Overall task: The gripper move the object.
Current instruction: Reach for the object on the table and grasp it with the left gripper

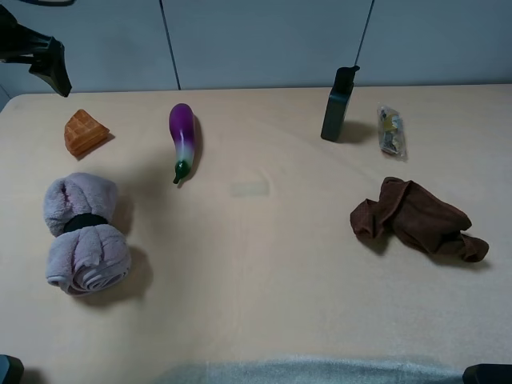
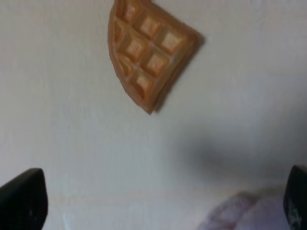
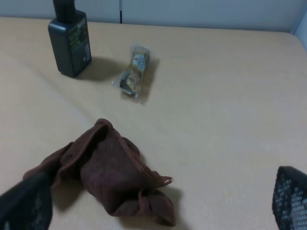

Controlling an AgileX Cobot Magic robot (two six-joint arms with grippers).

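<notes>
Next, my left gripper moves down and closes across the middle of the orange waffle wedge (image 1: 85, 132) (image 2: 147, 47), behind the rolled grey-lilac towel.
An orange waffle wedge (image 1: 85, 132) lies at the far left of the table. My left gripper (image 1: 53, 74) hangs above and behind it, open and empty. In the left wrist view the waffle (image 2: 149, 50) lies beyond the gripper (image 2: 158, 201), whose dark fingertips (image 2: 21, 201) stand wide apart. My right gripper (image 3: 158, 203) is open and empty, high near the front right, facing a crumpled brown cloth (image 3: 103, 172). In the high view only a dark part of the right arm (image 1: 488, 374) shows, in the front right corner. The task names no single object.
A rolled grey-lilac towel with a black band (image 1: 86, 234) lies in front of the waffle and shows in the left wrist view (image 2: 249, 214). A purple eggplant (image 1: 183, 140), a black bottle (image 1: 338, 106), a clear snack packet (image 1: 391, 131) and the brown cloth (image 1: 416, 218) lie on the beige table (image 1: 264, 256).
</notes>
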